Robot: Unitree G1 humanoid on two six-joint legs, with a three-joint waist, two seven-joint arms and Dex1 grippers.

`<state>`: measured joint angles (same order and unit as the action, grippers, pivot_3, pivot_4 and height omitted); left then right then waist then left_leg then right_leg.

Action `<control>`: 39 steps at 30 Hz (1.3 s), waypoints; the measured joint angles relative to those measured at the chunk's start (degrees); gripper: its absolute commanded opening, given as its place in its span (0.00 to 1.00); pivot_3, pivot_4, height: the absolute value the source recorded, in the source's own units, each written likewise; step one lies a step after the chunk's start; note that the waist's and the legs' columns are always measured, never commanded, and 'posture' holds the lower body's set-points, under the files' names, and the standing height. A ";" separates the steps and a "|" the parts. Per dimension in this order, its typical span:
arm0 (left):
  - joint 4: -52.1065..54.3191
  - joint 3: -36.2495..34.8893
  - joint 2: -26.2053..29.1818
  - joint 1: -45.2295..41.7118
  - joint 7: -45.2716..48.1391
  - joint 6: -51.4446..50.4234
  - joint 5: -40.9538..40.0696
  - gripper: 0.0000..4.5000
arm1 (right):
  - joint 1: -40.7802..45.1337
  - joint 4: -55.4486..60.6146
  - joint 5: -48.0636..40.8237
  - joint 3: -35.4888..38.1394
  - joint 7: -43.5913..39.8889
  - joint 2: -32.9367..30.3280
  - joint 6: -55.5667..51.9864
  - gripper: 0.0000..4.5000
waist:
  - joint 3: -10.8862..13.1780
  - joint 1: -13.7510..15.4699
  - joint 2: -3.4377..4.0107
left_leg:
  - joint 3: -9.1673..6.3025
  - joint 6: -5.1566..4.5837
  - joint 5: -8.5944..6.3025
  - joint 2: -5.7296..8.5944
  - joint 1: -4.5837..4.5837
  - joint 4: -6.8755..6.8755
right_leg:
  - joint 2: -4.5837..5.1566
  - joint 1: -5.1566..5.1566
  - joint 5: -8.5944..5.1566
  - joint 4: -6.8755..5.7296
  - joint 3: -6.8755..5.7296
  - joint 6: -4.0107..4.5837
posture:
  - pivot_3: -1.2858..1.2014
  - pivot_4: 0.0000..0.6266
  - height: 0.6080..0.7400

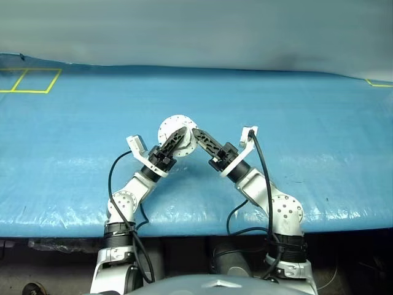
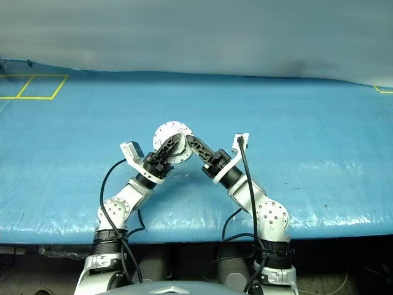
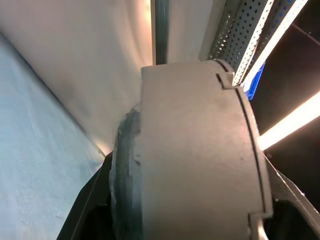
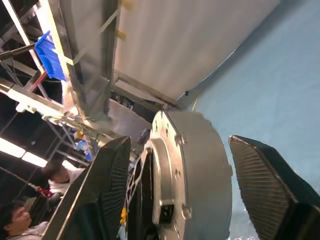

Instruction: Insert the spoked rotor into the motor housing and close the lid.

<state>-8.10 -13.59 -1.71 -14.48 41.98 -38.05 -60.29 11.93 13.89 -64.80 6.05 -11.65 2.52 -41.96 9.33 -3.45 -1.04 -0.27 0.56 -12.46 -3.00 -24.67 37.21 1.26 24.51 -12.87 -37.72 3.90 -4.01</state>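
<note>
Next, my left gripper sets the motor housing on the bare blue table [image 1: 103, 123] toward the yellow tape squares.
The motor housing [image 1: 174, 125], a short round silver-grey cylinder with a face ringed by small holes, hangs above the blue table between both arms. My left gripper [image 1: 178, 136] is shut on it from the left, and its grey side [image 3: 200, 160] sits tight between the black fingers. My right gripper [image 1: 198, 136] reaches in from the right. Its ribbed fingers [image 4: 267, 185] stand open on either side of the housing [image 4: 197, 170], with a gap showing. A notched seam runs round one end of the housing. The spoked rotor is hidden. I cannot tell the lid apart.
The blue covered table [image 1: 319, 160] stretches wide around the arms, its front edge close to me. Yellow tape squares [image 1: 31, 80] mark the far left corner. Behind, metal shelving with a blue bin [image 4: 50, 55] and a person [image 4: 15, 220] show.
</note>
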 measured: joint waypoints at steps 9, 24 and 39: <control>-2.88 -5.54 -1.84 -0.27 -9.41 9.70 5.88 0.60 | 0.70 -1.54 18.02 -4.21 -0.55 -5.59 7.71 0.71 | 0.00 0.19 -0.01 | 0.02 0.01 0.00 0.04 0.00 0.01 | 0.03 -0.01 0.05 0.02 0.03 0.02 | 0.52 0.24 1.00; -29.36 -19.82 6.01 -19.92 -29.55 34.84 16.64 0.60 | -1.50 -1.67 38.82 -16.78 -7.25 -13.87 10.71 0.71 | 0.13 1.43 -0.35 | -0.01 0.05 0.02 0.08 -0.06 0.08 | 0.03 -0.03 0.23 0.07 0.03 0.10 | 0.52 0.24 1.00; -35.51 -19.60 10.56 -21.58 -36.56 44.20 25.00 1.00 | -1.59 -1.67 41.86 -16.56 -7.58 -12.32 10.93 0.71 | 0.09 0.37 -0.39 | 0.00 0.17 0.09 0.03 0.20 0.06 | 0.00 -0.13 0.28 -0.08 0.07 0.11 | 0.52 0.24 1.00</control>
<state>-43.61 -33.19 8.85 -36.06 5.43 6.15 -35.29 10.34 12.22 -22.93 -10.51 -19.24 -9.80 -31.04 9.42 -3.08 -1.43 -0.27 0.72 -12.37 -2.97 -24.48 37.26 1.25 24.38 -12.59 -37.79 3.96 -3.90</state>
